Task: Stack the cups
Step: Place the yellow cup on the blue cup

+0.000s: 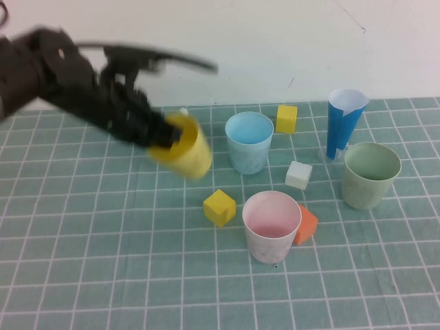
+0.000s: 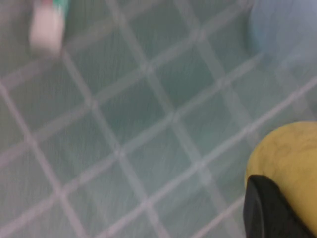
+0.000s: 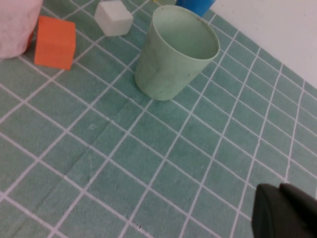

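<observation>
The robot's right gripper will next move to the green cup's rim (image 1: 399, 166) (image 3: 217, 53) and close there, on the side that faces away from the white cube.
My left gripper (image 1: 165, 134) is shut on the yellow cup (image 1: 189, 152) and holds it tilted above the mat, left of the light blue cup (image 1: 249, 141). In the left wrist view the yellow cup (image 2: 287, 158) sits against a dark finger (image 2: 267, 213). The whitish cup with a pink inside (image 1: 271, 225) stands at the front middle. The pale sage green cup (image 1: 371, 175) stands at the right and also shows in the right wrist view (image 3: 173, 54). My right gripper (image 3: 280, 193) is shut and empty, above the mat near the green cup; it is out of the high view.
A tall blue cup on a clear round foot (image 1: 344, 122) stands behind the green cup. Yellow cubes (image 1: 287, 118) (image 1: 219, 207), a white cube (image 1: 298, 174) and an orange cube (image 1: 306, 225) lie among the cups. A white wall runs behind the checked green mat (image 1: 103, 261).
</observation>
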Motion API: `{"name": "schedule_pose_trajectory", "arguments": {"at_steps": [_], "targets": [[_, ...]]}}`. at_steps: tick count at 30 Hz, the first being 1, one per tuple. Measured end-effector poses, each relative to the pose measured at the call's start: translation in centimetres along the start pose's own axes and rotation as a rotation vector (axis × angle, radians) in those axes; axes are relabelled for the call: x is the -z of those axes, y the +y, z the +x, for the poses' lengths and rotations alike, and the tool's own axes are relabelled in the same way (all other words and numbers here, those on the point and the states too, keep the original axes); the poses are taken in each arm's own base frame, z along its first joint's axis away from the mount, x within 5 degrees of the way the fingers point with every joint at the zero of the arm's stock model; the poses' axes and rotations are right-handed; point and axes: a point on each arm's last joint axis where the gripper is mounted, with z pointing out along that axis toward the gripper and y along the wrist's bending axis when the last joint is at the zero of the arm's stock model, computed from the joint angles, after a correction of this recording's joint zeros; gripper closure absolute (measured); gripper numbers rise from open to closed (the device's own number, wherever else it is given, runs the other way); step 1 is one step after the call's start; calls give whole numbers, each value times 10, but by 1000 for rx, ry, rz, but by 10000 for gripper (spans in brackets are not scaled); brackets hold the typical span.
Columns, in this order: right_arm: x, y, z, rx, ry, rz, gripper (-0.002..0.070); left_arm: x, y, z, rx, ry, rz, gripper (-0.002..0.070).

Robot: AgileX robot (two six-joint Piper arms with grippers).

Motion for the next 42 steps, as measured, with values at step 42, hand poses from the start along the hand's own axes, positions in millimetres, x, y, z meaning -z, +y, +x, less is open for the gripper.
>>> {"name": "schedule_pose_trajectory", "arguments": {"at_steps": [42], "targets": [[-1, 8, 3, -111, 21, -75, 678, -38, -35, -96, 109, -215, 81, 446]]}}
